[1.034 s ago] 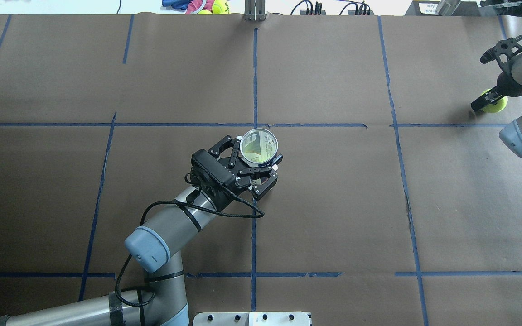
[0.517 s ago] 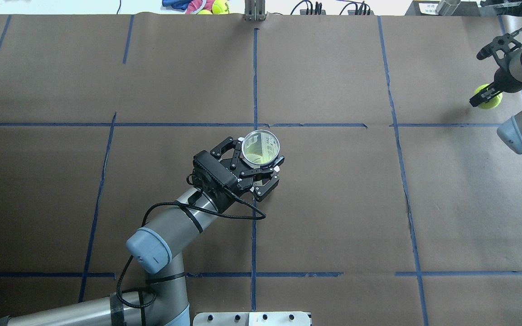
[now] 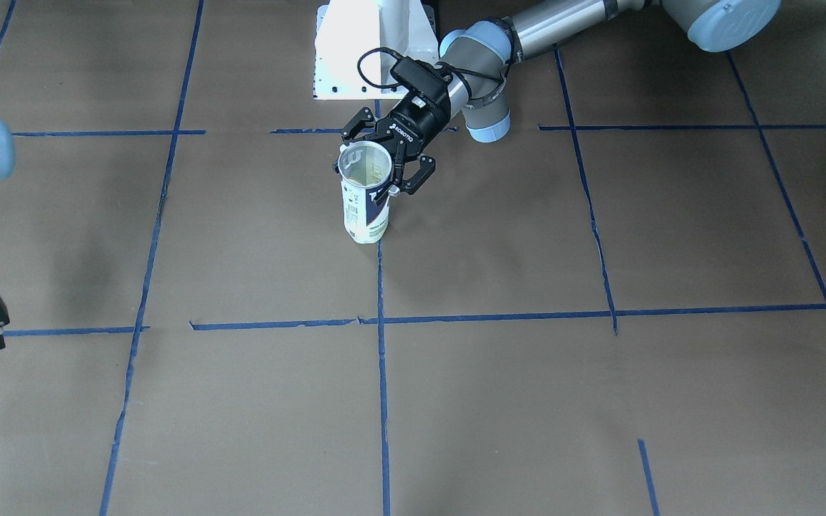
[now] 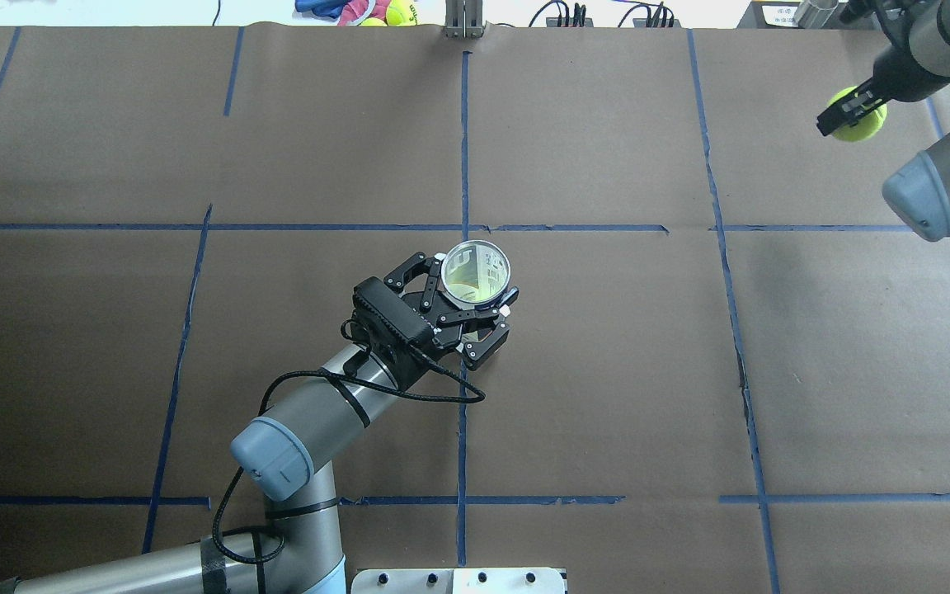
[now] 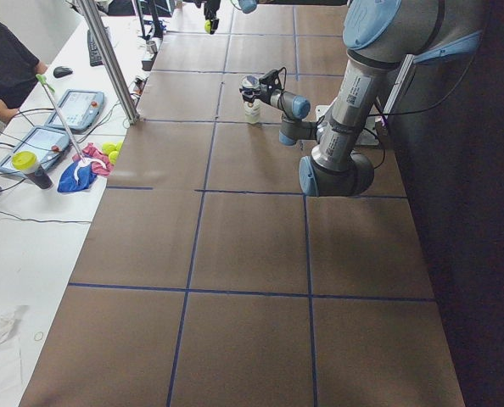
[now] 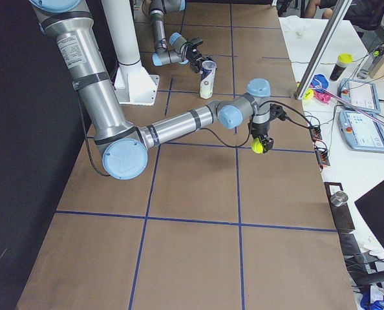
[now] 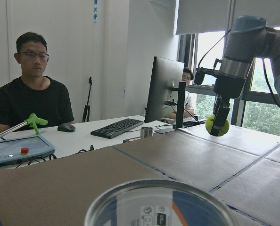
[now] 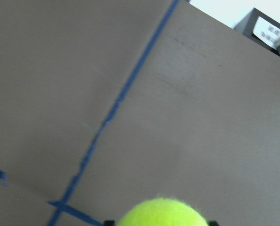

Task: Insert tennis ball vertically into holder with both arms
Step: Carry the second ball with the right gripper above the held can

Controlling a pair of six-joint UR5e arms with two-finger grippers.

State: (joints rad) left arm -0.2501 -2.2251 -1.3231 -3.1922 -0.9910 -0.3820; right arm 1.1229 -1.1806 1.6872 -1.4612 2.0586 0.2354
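Observation:
My right gripper is going to release the tennis ball in the opening of the holder (image 3: 368,150), above its white and navy label.
The holder (image 4: 476,270), a clear can with a white and navy label, stands upright near the table's middle, mouth up; it also shows in the front view (image 3: 366,193). My left gripper (image 4: 468,290) is shut around its upper part. My right gripper (image 4: 846,113) is shut on a yellow-green tennis ball (image 4: 858,122) and holds it in the air above the far right of the table, well away from the holder. The ball shows in the right wrist view (image 8: 162,214), the left wrist view (image 7: 218,125) and the right-side view (image 6: 259,145).
A white pedestal (image 3: 368,50) stands at the robot's base. Spare tennis balls and a coloured cloth (image 4: 359,11) lie beyond the table's far edge. Operators sit at desks with monitors and pendants (image 7: 34,94). A metal post (image 4: 464,18) stands at the far edge.
My right gripper has risen with the tennis ball and moved toward the far edge and a little left. The left gripper and holder have barely moved.

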